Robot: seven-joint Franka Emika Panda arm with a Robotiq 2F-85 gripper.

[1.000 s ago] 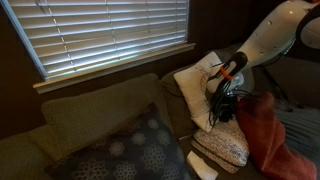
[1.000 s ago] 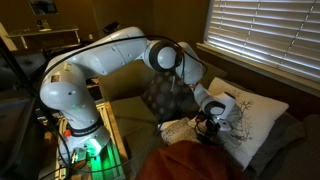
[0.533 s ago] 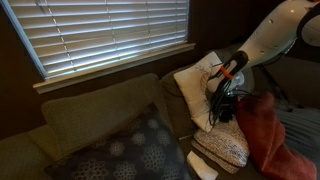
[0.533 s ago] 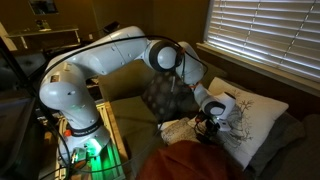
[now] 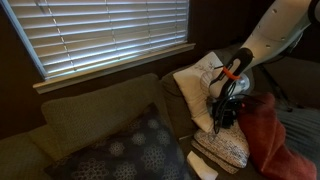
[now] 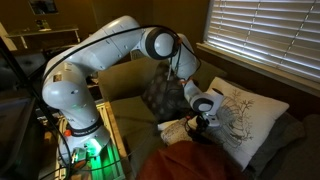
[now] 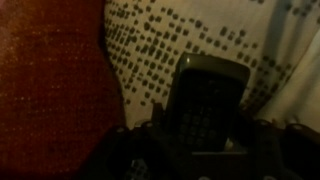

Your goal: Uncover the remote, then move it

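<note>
Next, I put the remote, now held low over the couch, down on the dotted cushion (image 5: pixel 223 139), between the red blanket and the small white cloth.
The remote (image 7: pixel 205 105), a slim black bar with rows of buttons, stands in the middle of the wrist view between my dark jaws, over a white cushion with dark dots (image 7: pixel 200 30). My gripper (image 7: pixel 200 140) looks shut on the remote's lower end. In both exterior views the gripper (image 5: pixel 225 112) (image 6: pixel 200 124) hangs low over the couch, between a white cushion (image 5: pixel 197 80) and a red blanket (image 5: pixel 265 135). The remote is too dark to pick out in those views.
The red blanket (image 7: pixel 50 80) lies close beside the gripper. A dotted cushion (image 5: pixel 225 148) lies below it. A large dark patterned cushion (image 5: pixel 130 150) leans on the sofa back (image 5: pixel 100 105). Window blinds (image 5: pixel 100 35) are behind. The robot base (image 6: pixel 75 110) stands beside the couch.
The arm's elbow has risen and the gripper has shifted slightly away from the white cushion, with the remote in it.
</note>
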